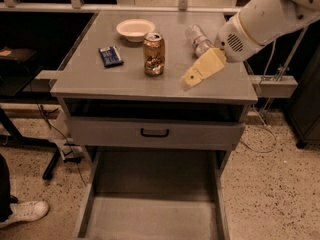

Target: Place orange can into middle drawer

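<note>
The robot's gripper should next move to the upper part (154, 43) of the orange can in front of the white bowl and close there.
The orange can (154, 54) stands upright near the middle of the grey cabinet top (90, 79). My gripper (190, 79), cream-coloured on a white arm, hovers low over the top just right of the can, tip pointing down-left, apart from the can and holding nothing I can see. The middle drawer (155, 214), a wide grey tray with a flat floor and low side walls, is pulled out at the bottom of the cabinet and has nothing in it.
A white bowl (135, 29) sits behind the can, a blue packet (110, 56) to its left, and a clear water bottle (198, 39) lies behind my gripper. Another drawer's front, with a black handle (155, 132), is shut. A person's shoe (22, 213) is on the floor at left.
</note>
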